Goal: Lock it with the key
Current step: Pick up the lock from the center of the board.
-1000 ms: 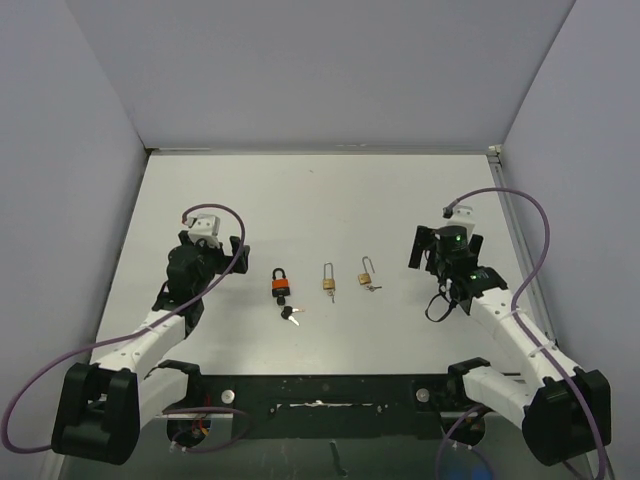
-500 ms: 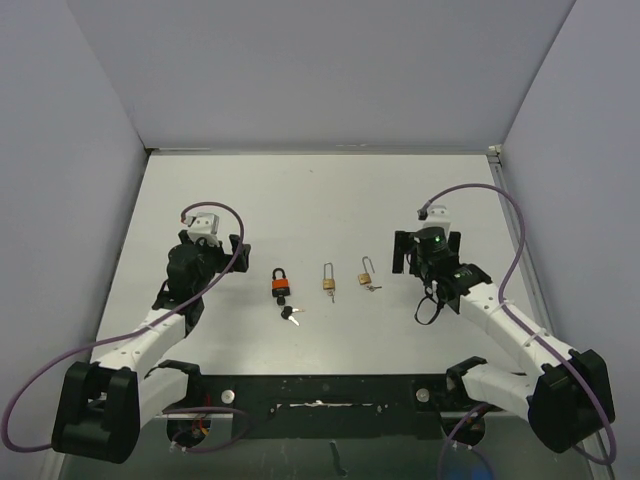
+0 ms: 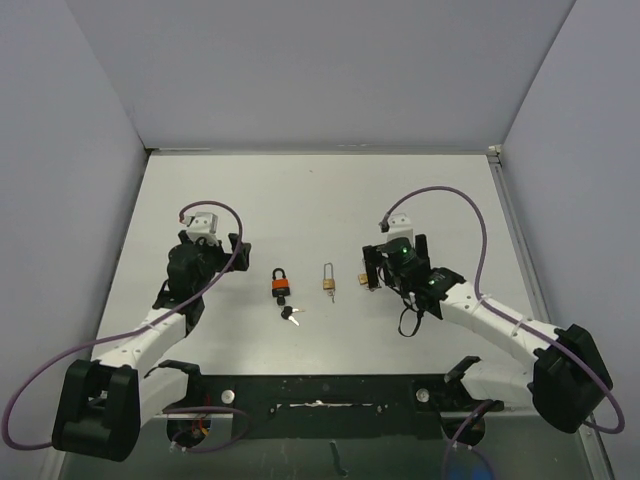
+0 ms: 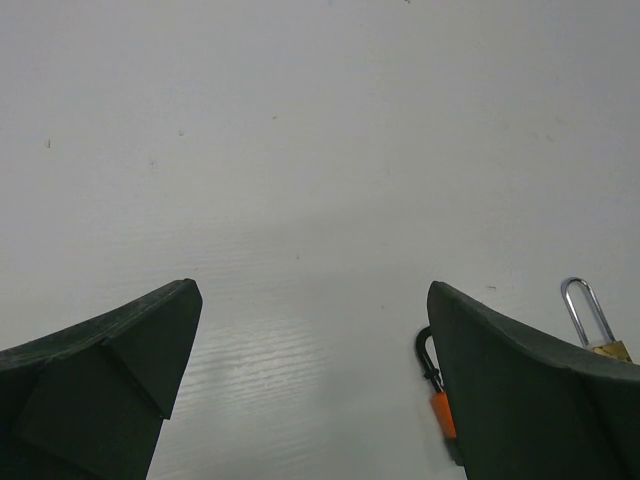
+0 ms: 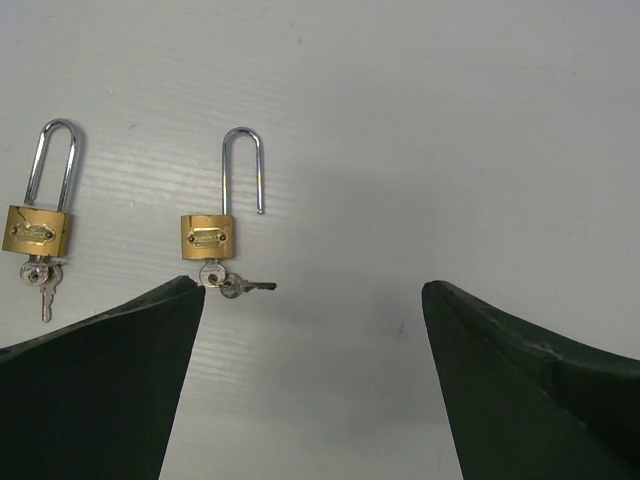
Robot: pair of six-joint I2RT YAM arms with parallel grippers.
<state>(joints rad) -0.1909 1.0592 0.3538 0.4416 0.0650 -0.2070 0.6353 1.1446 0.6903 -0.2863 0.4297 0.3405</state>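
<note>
Next, my right gripper needs to go to the open brass padlock's body (image 3: 363, 279) (image 5: 208, 237), between its shackle and its key, and close there.
Three padlocks lie in a row mid-table. The orange and black padlock (image 3: 281, 284) has keys (image 3: 291, 315) beside it. A brass padlock (image 3: 328, 281) lies to its right. The right-hand brass padlock (image 5: 207, 236) has its shackle open and a key (image 5: 236, 286) in its base. In the top view my right gripper (image 3: 392, 262) hangs over it and hides most of it. That gripper (image 5: 312, 300) is open and holds nothing; the padlock lies just ahead of its left finger. My left gripper (image 3: 210, 246) is open left of the orange padlock (image 4: 441, 412).
The middle brass padlock (image 5: 38, 231) shows at the left of the right wrist view, with its own key (image 5: 42, 282). Grey walls close off the table on the far, left and right sides. The right arm's cable (image 3: 440, 195) loops over the table.
My right arm has swung left, from the table's right side to over the right-hand brass padlock. The left arm and the padlocks have not moved.
</note>
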